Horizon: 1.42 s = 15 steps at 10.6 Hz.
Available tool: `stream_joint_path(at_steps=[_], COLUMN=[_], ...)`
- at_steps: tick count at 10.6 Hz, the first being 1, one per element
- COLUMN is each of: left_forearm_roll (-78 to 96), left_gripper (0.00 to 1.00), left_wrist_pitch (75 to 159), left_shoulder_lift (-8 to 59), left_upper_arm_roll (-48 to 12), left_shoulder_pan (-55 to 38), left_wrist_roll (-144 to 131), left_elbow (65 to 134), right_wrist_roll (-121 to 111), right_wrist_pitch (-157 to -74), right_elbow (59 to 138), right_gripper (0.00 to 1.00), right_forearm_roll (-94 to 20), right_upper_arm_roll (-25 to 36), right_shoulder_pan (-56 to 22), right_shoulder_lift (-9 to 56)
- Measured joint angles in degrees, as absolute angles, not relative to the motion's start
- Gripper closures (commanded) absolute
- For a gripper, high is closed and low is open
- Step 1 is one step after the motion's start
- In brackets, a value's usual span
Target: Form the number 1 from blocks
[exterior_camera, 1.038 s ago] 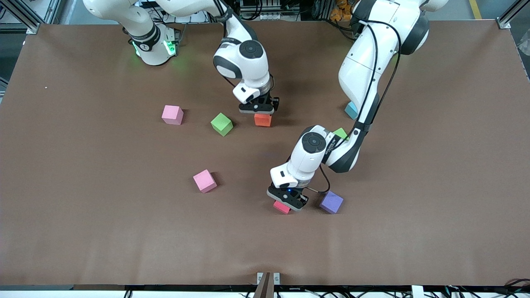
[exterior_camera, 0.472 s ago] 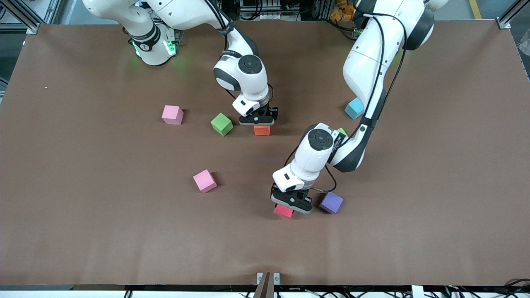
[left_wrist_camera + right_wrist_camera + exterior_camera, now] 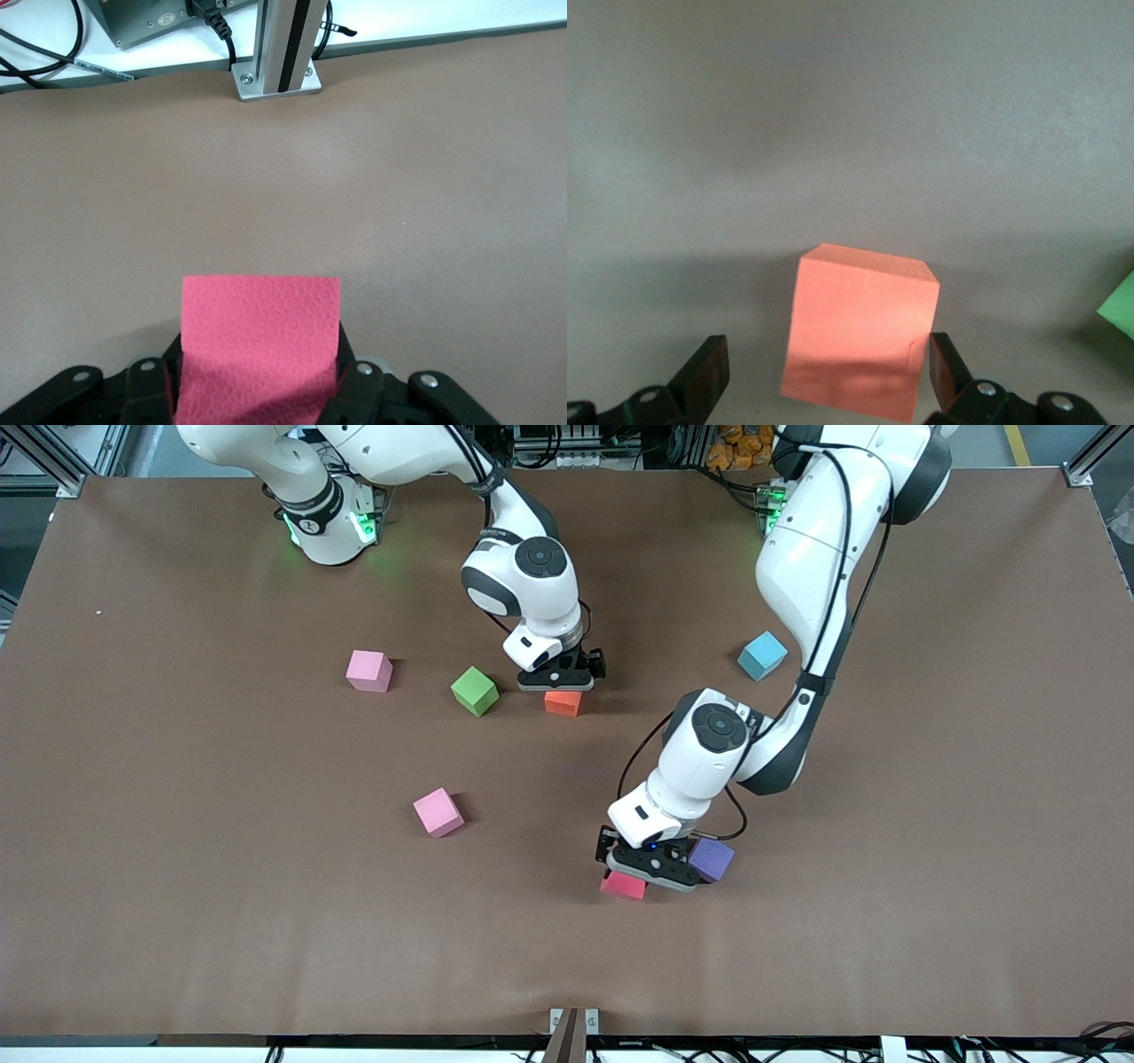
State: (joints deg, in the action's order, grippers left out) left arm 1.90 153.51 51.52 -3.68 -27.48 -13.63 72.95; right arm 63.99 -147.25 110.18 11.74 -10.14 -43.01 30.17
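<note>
My right gripper will grip opposite sides of the green block (image 3: 474,693) (image 3: 1122,305) next. That block is the one between the orange block and the paler pink cube.
My left gripper (image 3: 647,871) (image 3: 259,376) is shut on the crimson red block (image 3: 623,886) (image 3: 261,341), low over the table beside the purple cube (image 3: 713,859). My right gripper (image 3: 558,682) (image 3: 826,367) is open just above the orange block (image 3: 563,703) (image 3: 864,328), which rests on the table between its spread fingers. One finger stands well clear of it. A green block (image 3: 475,691) (image 3: 1121,305) lies beside the orange one, toward the right arm's end. The bright pink block (image 3: 438,812) sits nearer the front camera. The second green block is hidden by the left arm.
A paler pink cube (image 3: 368,670) lies beside the green block, toward the right arm's end. A light blue cube (image 3: 762,655) sits next to the left arm's forearm. Everything but the red block rests on the brown table (image 3: 266,939). A metal post foot (image 3: 276,84) marks its front edge.
The left gripper carried the red block toward the front camera and the left arm's end, closer to the purple cube. The right gripper brought the orange block nearer the camera and let go.
</note>
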Motion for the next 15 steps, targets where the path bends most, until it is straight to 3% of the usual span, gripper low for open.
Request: stream_joint_path(at_steps=[3, 7, 10, 13, 15], left_forearm_roll=[3.93, 4.03, 4.11, 4.11, 4.11], left_gripper=[1.0, 1.0, 1.0, 1.0, 1.0], left_wrist_pitch=[144.45, 129.58, 117.71, 117.93, 123.4], left_shoulder_lift=[47.2, 40.43, 35.21, 30.79, 28.67], left_upper_arm_roll=[-4.13, -4.4, -10.11, -20.07, -25.68], left_shoulder_pan=[-27.07, -25.86, -23.36, -23.07, -22.76], left_wrist_roll=[-17.13, -22.97, -30.83, -39.49, -44.56], left_elbow=[73.1, 73.4, 76.36, 86.95, 95.78], right_wrist_roll=[64.06, 64.27, 64.81, 69.44, 72.76], right_wrist_pitch=[-140.58, -128.2, -128.19, -136.12, -141.89], right_elbow=[109.14, 111.75, 118.78, 124.97, 128.88], right_gripper=[0.0, 0.0, 0.0, 0.0, 0.0], right_forearm_roll=[11.65, 7.02, 2.03, -0.36, -1.1], right_upper_arm_roll=[-10.46, -10.51, -9.17, -7.5, -7.68], right_shoulder_pan=[-41.38, -33.43, -27.88, -26.94, -27.15], right_shoulder_lift=[25.22, 17.37, 13.81, 13.66, 13.87])
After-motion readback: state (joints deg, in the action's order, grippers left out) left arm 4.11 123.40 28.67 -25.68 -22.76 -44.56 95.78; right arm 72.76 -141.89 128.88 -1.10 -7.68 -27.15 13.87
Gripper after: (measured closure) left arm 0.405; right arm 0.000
